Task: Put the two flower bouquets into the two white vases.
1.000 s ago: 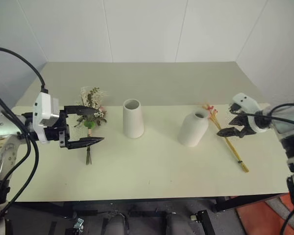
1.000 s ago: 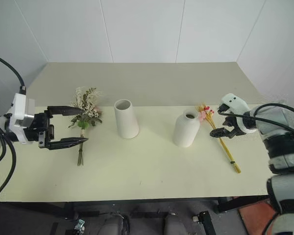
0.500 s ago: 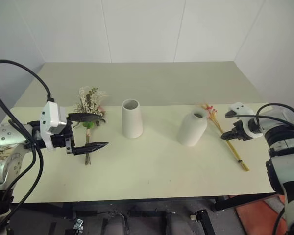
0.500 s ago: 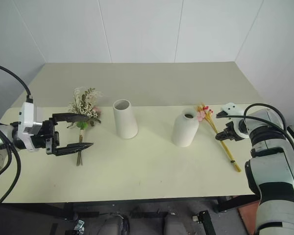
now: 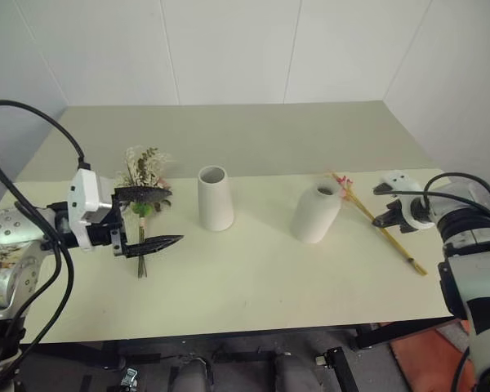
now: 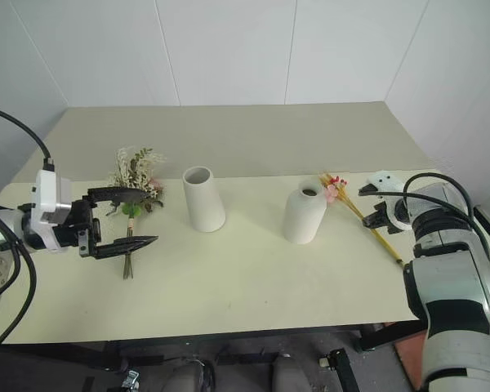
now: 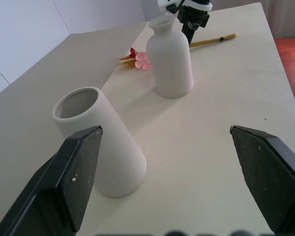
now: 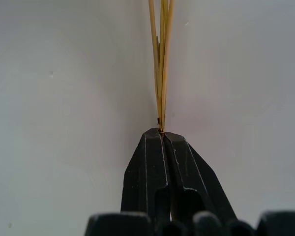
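Note:
The upper stems (image 5: 141, 222) of the bushy bouquet, just below the bouquet's green leaves, are the next place I will close my left gripper on.
The bushy bouquet (image 5: 144, 169) of small white flowers and green leaves lies on the table at the left, stems toward me. My left gripper (image 5: 175, 216) hangs open above its stems, reaching over them from the left, holding nothing. The tall cone vase (image 5: 215, 198) and the rounded bottle vase (image 5: 316, 213) stand upright mid-table; the left wrist view shows the cone vase (image 7: 101, 142) near and the bottle vase (image 7: 172, 61) beyond. The slim yellow bouquet (image 5: 367, 214) lies right of the bottle vase, pink blossoms (image 5: 343, 184) by its neck. My right gripper (image 5: 385, 219) is shut on its stalks (image 8: 161, 64).
The pale table (image 5: 253, 278) reaches to white walls at the back and right. Its front edge runs close below both arms. Open surface lies between the two vases and in front of them.
My right gripper has dropped onto the yellow stalks and shut on them. The left gripper has kept its place and stays open. The whole picture has shifted a little.

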Robot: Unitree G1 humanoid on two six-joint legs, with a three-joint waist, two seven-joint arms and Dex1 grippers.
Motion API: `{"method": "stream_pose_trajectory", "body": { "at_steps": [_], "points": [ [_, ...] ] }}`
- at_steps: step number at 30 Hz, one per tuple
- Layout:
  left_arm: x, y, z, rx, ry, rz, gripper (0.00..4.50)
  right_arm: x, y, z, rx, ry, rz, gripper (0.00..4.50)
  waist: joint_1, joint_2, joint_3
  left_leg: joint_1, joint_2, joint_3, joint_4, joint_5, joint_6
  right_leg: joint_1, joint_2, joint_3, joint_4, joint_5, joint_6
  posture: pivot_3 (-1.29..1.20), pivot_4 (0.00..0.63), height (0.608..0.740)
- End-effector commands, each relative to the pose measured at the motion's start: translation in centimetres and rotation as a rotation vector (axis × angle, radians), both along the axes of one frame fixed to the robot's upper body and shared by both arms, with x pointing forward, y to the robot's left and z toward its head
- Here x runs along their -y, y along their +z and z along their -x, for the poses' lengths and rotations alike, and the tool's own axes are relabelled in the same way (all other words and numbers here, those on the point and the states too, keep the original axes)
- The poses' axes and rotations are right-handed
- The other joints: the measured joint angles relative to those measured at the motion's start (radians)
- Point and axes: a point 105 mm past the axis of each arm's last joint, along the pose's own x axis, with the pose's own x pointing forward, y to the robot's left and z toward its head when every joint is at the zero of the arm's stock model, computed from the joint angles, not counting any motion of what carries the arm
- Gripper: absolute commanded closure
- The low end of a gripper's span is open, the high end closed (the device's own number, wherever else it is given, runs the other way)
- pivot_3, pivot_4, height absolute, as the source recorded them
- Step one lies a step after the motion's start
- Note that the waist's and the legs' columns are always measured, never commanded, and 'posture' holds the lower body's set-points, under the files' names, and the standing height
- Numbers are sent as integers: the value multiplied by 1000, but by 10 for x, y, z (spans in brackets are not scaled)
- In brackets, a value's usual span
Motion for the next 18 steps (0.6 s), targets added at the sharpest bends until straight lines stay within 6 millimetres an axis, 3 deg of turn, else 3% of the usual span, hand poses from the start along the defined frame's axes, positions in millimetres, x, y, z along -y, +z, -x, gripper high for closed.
{"method": "stream_pose_trajectory", "body": {
  "at_steps": [1, 5, 8, 14, 18],
  "points": [
    [-9, 13, 2, 53, 22, -12, 0, 12, 64, -13, 297, -13, -1, 4486, 0, 0, 0, 0, 0, 0, 0, 0, 0, 0, 0, 0, 0, 0, 0, 0, 150, 740],
    [-14, 14, 2, 52, 33, -22, 0, 3, 146, -4, 705, 103, -149, 4486, 2, 0, 0, -1, 0, 0, -1, 0, 0, -1, 0, 0, 0, 0, 0, 0, 150, 740],
    [-16, 15, 0, 55, 40, -32, 0, -22, 199, 28, 1048, 265, -289, 4486, 2, 0, 0, 0, 0, -1, -2, 0, 0, 1, 0, -1, -1, -2, 4, 0, 150, 740],
    [-17, 21, -4, 66, 35, -37, 0, -63, 215, 84, 1150, 515, -652, 4486, 7, 0, 0, 1, 1, -1, -1, 0, 0, 2, 0, -1, 0, -2, 3, 0, 150, 740],
    [-17, 23, -7, 70, 28, -49, 0, -83, 211, 104, 1150, 615, -800, 4486, 7, 0, 0, 1, 1, -1, 0, 0, 0, 2, 0, -1, 0, -1, 3, 0, 150, 740]
  ]
}}
